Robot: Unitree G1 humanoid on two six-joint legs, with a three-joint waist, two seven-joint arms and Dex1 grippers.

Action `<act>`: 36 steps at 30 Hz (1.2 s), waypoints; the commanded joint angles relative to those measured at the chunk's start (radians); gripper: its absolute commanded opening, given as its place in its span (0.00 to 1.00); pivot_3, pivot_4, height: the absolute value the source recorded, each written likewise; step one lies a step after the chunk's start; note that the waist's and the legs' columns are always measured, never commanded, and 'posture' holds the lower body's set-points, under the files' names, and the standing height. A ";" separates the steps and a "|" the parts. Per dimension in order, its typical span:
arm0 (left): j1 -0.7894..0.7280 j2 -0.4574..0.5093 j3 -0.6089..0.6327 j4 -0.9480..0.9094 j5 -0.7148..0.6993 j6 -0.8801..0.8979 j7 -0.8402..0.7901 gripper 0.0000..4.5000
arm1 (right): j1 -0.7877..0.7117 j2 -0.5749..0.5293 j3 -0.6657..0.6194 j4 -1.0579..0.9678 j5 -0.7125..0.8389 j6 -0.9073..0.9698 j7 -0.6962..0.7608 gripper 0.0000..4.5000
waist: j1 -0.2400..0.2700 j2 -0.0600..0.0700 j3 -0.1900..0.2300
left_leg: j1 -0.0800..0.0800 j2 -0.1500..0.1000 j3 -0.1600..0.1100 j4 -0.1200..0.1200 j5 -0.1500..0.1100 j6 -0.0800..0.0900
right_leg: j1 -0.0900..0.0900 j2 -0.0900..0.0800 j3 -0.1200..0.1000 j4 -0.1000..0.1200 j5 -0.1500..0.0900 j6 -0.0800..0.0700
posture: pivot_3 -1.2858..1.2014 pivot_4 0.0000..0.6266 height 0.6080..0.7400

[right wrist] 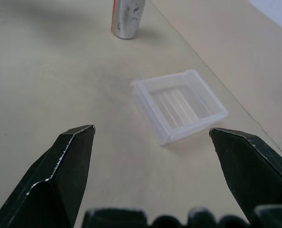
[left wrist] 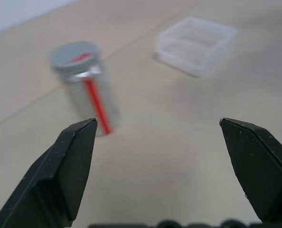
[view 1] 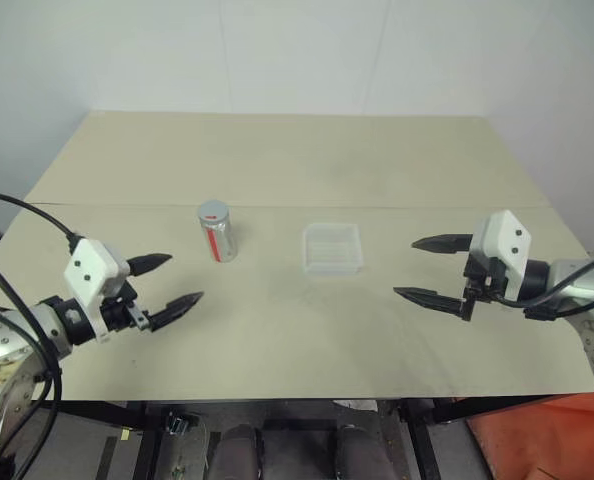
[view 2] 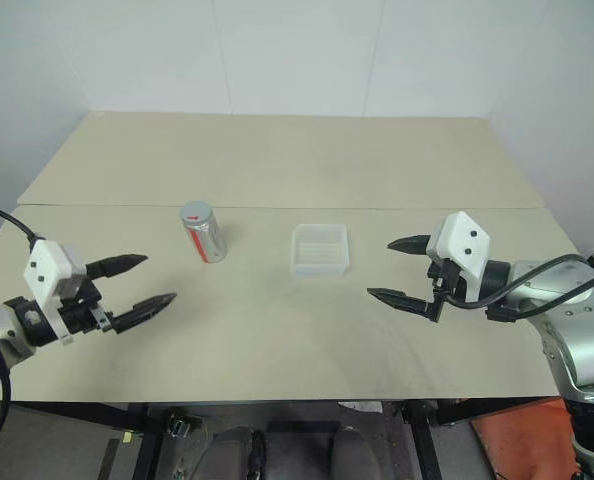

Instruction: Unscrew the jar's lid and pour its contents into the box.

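Observation:
The middle of the silvery jar's body (view 1: 219, 239) (left wrist: 92, 104), below its grey lid, is the next place for my left gripper to go and close.
The silvery jar (view 1: 218, 236) with a red stripe stands upright on the beige table (view 1: 277, 330), left of centre. Its grey lid (view 1: 212, 211) with a small red mark sits on top. The clear plastic box (view 1: 332, 248) lies to the jar's right, near the table's middle, and looks empty. The contents are hidden inside the jar. My left gripper (view 1: 169, 281) hovers open in front and to the left of the jar, apart from it. My right gripper (view 1: 427, 268) hangs open to the right of the box, with nothing between its fingers.
A seam (view 1: 397, 207) runs across the table just behind the jar and box. White walls (view 1: 297, 50) rise behind the table. An orange object (view 1: 547, 440) lies on the floor at the front right. Cables (view 1: 17, 300) trail from my left arm.

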 commanded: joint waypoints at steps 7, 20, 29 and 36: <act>-0.163 -0.283 -0.204 0.109 0.219 -0.094 0.321 0.99 | -0.049 0.036 0.006 -0.057 -0.013 0.016 -0.105 1.00 | 0.009 -0.002 0.001 | -0.002 0.000 -0.001 0.000 0.000 0.000 | 0.000 0.000 0.000 -0.001 0.001 0.001 | 0.52 0.24 1.00; -0.303 -0.520 -0.302 0.305 0.392 -0.199 0.548 0.99 | -0.006 0.030 -0.042 -0.154 0.037 0.060 -0.138 1.00 | 0.018 -0.002 0.001 | -0.004 -0.001 -0.002 0.000 0.000 0.000 | 0.000 0.000 -0.001 -0.002 0.001 0.002 | 0.52 0.24 1.00; -0.360 -0.581 -0.319 0.421 0.464 -0.257 0.638 0.99 | 0.018 0.030 -0.053 -0.186 0.050 0.067 -0.152 1.00 | 0.020 -0.002 0.001 | -0.004 -0.001 -0.002 0.000 0.000 0.000 | 0.001 0.000 -0.001 -0.002 0.001 0.002 | 0.52 0.24 1.00; -0.409 -0.611 -0.326 0.484 0.466 -0.262 0.639 0.99 | 0.022 0.029 -0.047 -0.185 0.057 0.063 -0.140 1.00 | 0.021 -0.003 0.001 | -0.004 -0.002 -0.003 0.001 0.000 0.000 | 0.001 0.000 -0.001 -0.002 0.002 0.002 | 0.52 0.24 1.00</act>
